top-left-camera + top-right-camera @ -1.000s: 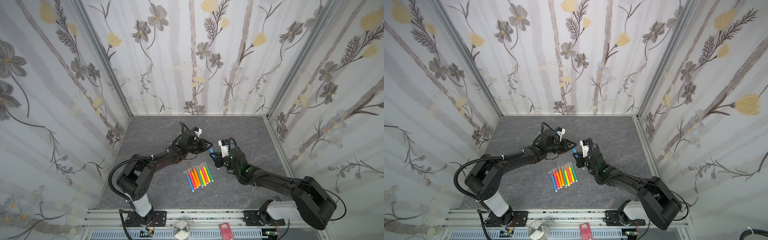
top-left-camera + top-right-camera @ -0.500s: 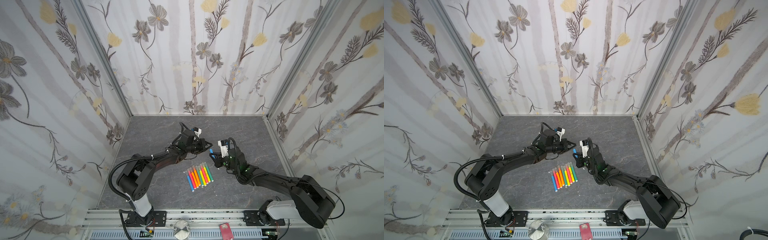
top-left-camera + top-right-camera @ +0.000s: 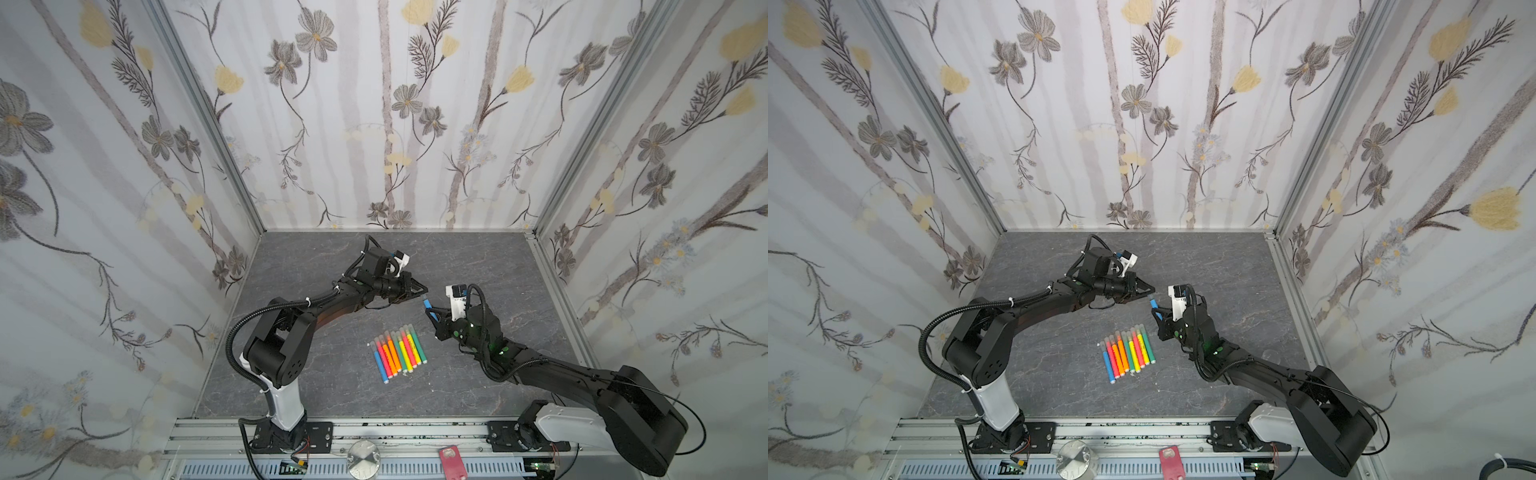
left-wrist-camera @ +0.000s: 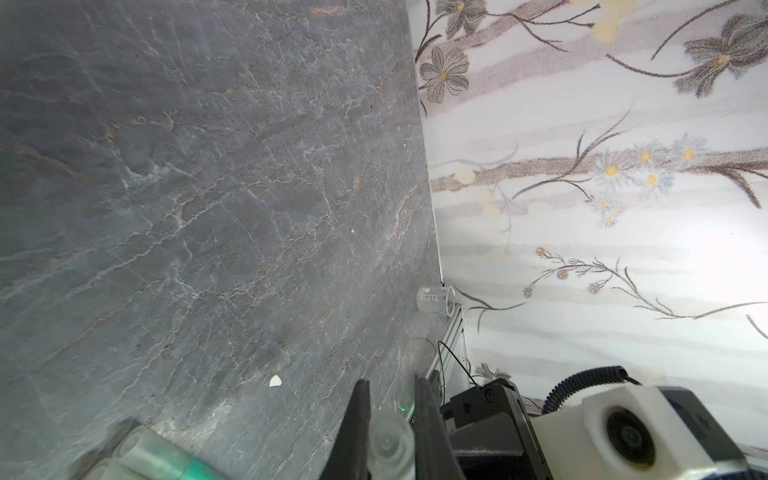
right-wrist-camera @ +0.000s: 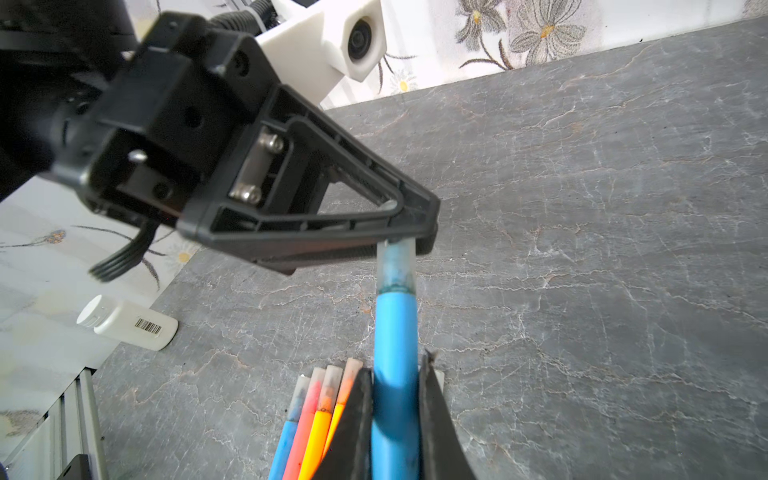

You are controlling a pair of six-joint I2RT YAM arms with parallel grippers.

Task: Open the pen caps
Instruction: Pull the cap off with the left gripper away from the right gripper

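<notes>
Next, my left gripper lets go of the translucent cap on the bare grey table (image 3: 374, 270), in the space between the row of pens and the back wall.
My right gripper (image 5: 395, 386) is shut on the barrel of a blue pen (image 5: 395, 332), which it holds above the table with the capped end pointing at the left arm. The pen's translucent cap (image 5: 397, 266) sits on that end. My left gripper (image 5: 411, 232) is shut on the cap, seen end-on between the jaws (image 4: 390, 444). In both top views the two grippers meet mid-table, left (image 3: 417, 291) (image 3: 1149, 294) and right (image 3: 436, 320) (image 3: 1160, 318), with the blue pen (image 3: 429, 311) (image 3: 1154, 305) between them. Several capped pens (image 3: 399, 353) (image 3: 1127, 351) lie in a row on the table just in front.
A white bottle (image 5: 124, 322) with a barcode lies near the left wall. A small clear beaker (image 4: 436, 300) stands by the right wall's rail. A white chip (image 4: 275, 380) lies on the grey table (image 3: 332, 266). Patterned walls close in three sides.
My left gripper's jaws have closed on the blue pen's cap. Both arms have shifted a little to the right, the right one also to the front.
</notes>
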